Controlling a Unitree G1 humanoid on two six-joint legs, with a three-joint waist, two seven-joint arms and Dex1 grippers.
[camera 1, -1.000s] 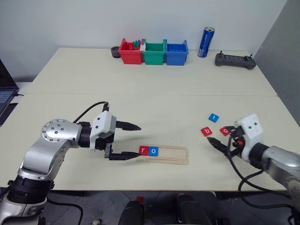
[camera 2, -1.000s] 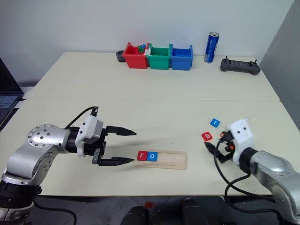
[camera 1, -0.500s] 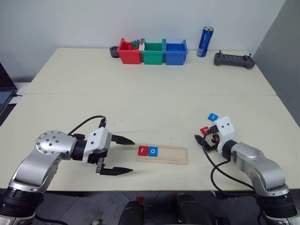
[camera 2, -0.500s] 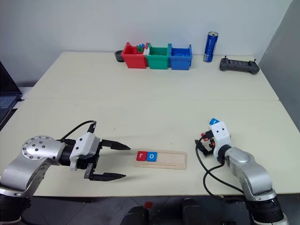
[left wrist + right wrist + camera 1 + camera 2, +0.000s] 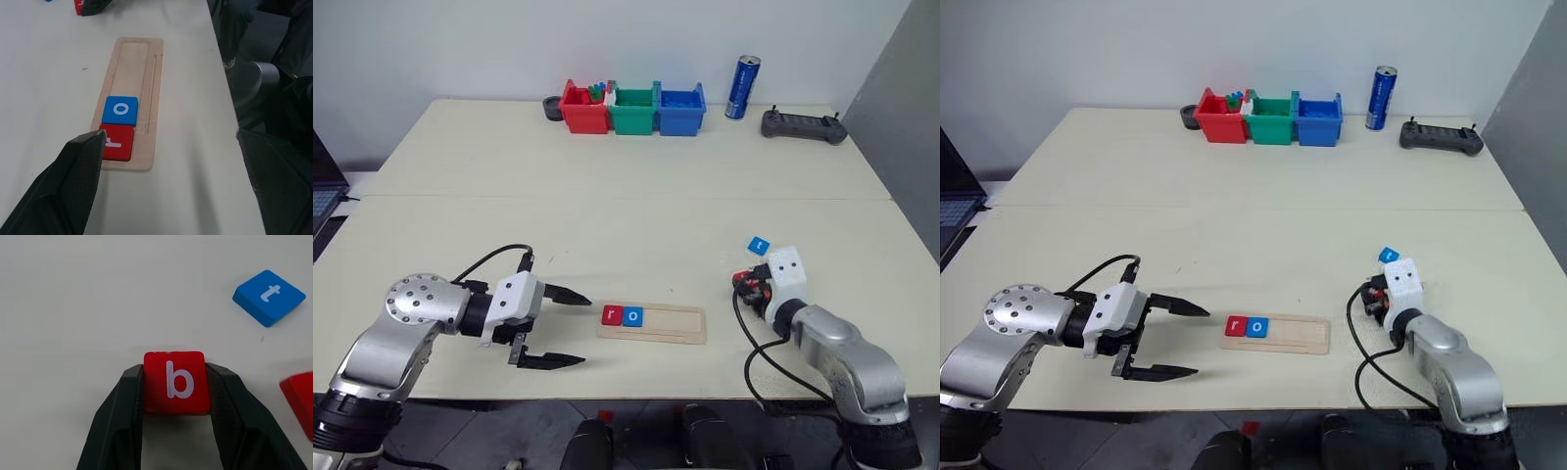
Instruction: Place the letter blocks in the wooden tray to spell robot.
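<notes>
Next, my right gripper opens, turns and grips the "b" block's top and bottom edges (image 5: pixel 177 411), because its finger now covers the side of that block that must meet the "o" block.
The wooden tray (image 5: pixel 671 324) lies near the table's front edge. A red "r" block (image 5: pixel 612 314) and a blue "o" block (image 5: pixel 632 316) sit side by side at its left end. My left gripper (image 5: pixel 585 331) is open just left of the tray, apart from it and pointing at it. To the right of the tray, my right gripper (image 5: pixel 176 377) is shut on the red "b" block (image 5: pixel 177 382), which rests on the table. A blue "t" block (image 5: pixel 269 296) lies just beyond it. Another red block (image 5: pixel 299 401) lies beside it, its letter hidden.
Red (image 5: pixel 584 108), green (image 5: pixel 635 109) and blue (image 5: pixel 681 109) bins stand in a row at the table's far edge, with a small dark dish (image 5: pixel 553 106) to their left. A blue can (image 5: pixel 742 87) and a black controller (image 5: pixel 804 125) are to their right. A laptop (image 5: pixel 321 186) sits at the far left.
My right gripper came down and left onto the red "b" block and closed on it. My left gripper drew back a little from the tray's left end, still open.
</notes>
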